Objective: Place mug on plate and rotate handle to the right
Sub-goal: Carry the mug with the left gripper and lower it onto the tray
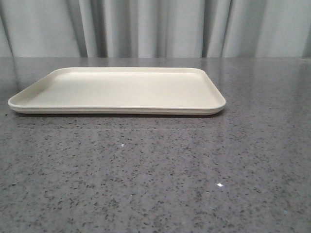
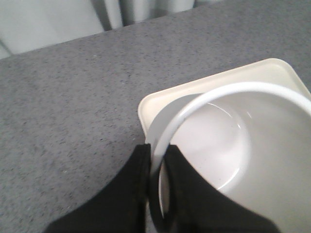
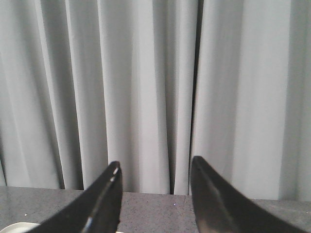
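My left gripper needs to set the white mug down and let go of it on the cream-white plate, midway along the plate's side away from the curtain [image 1: 120, 99].
The cream-white plate [image 1: 116, 90] lies flat on the grey table; neither the mug nor a gripper shows in the front view. In the left wrist view the white mug [image 2: 218, 141] is seen from above, its open mouth over a corner of the plate [image 2: 218, 77]. My left gripper [image 2: 158, 148] is shut on the mug's rim wall, one finger inside and one outside. The dark shapes at the pinched rim are my gripper's fingers; the mug's handle [image 2: 156, 213] is out of view. My right gripper [image 3: 155, 167] is open and holds nothing, facing the curtain.
The speckled grey table [image 1: 155, 184] stretches in front of and around the plate. A grey pleated curtain [image 1: 155, 29] hangs behind its far edge. A sliver of the plate [image 3: 14, 227] shows in the right wrist view.
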{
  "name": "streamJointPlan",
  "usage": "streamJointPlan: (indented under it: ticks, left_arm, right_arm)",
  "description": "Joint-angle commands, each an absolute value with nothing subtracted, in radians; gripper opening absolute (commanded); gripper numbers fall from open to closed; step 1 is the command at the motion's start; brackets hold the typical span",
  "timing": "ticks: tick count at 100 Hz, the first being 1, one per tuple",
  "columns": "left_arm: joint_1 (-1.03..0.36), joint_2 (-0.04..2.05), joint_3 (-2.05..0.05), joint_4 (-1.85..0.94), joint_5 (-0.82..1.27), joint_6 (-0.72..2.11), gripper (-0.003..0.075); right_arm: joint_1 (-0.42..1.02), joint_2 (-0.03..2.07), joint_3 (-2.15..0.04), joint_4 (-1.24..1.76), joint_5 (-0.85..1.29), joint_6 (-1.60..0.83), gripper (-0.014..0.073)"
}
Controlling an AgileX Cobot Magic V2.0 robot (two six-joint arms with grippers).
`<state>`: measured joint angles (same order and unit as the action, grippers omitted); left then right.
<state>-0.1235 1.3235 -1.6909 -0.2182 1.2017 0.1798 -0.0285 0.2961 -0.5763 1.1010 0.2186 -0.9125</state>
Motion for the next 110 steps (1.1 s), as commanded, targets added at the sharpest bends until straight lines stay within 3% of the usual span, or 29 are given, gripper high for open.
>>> streamJointPlan:
  ticks: [1, 42, 110]
  left_arm:
    - [-0.188, 1.361, -1.748, -0.249, 1.148, 0.178, -0.0020]
    - [-0.408, 1.600, -1.751, -0.228, 1.062, 0.177, -0.0020]
    - [-0.427, 1.748, -1.751, -0.242, 1.048, 0.177, -0.0020]
  right_arm:
    - [-0.033, 0.314, -0.610, 1.108, 0.185, -0.921, 0.0348]
    - [-0.033, 0.314, -0.610, 1.108, 0.209, -0.921, 0.0348]
    - [-0.033, 0.314, -0.610, 1.108, 0.223, -0.921, 0.0348]
